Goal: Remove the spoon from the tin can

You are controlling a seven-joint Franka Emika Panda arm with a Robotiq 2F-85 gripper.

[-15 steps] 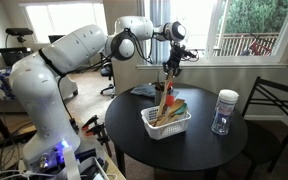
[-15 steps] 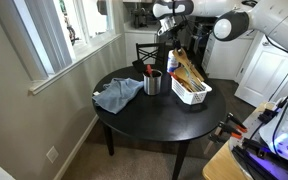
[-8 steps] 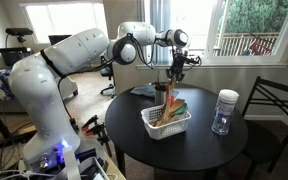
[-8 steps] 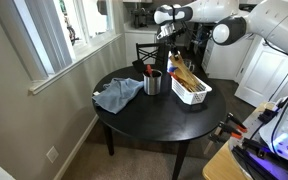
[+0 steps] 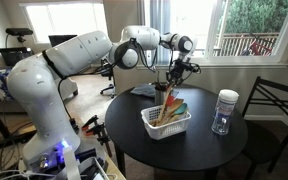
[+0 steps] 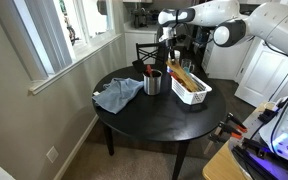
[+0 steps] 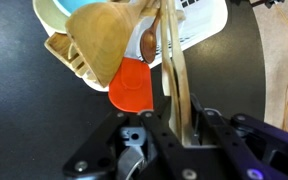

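Note:
The wooden spoon will leave my gripper in the white slotted basket [image 5: 167,101] [image 7: 159,60] next to the orange utensil, towards the tin can, where I need to let go of it.
My gripper [image 7: 180,115] is shut on the slim pale wooden spoon [image 7: 170,60] and holds it upright over the white slotted basket [image 7: 206,28]. In both exterior views the gripper [image 5: 175,74] [image 6: 170,44] hangs above the basket [image 5: 165,128] [image 6: 192,96], with the wooden spoon [image 5: 170,93] reaching down towards it. The tin can [image 6: 152,84] stands on the round black table [image 6: 154,115] just beside the basket, apart from the gripper. Whether the wooden spoon's lower end touches the basket's contents I cannot tell.
The basket holds wooden spatulas [image 7: 109,45] and an orange utensil [image 7: 132,88]. A clear glass jar with a white lid [image 5: 224,111] stands near the table's edge. A blue-grey cloth [image 6: 116,94] lies beside the can. A chair [image 5: 276,118] stands by the table.
The gripper has moved down towards the basket, with the wooden spoon still in its grip. The can, jar and cloth have not moved.

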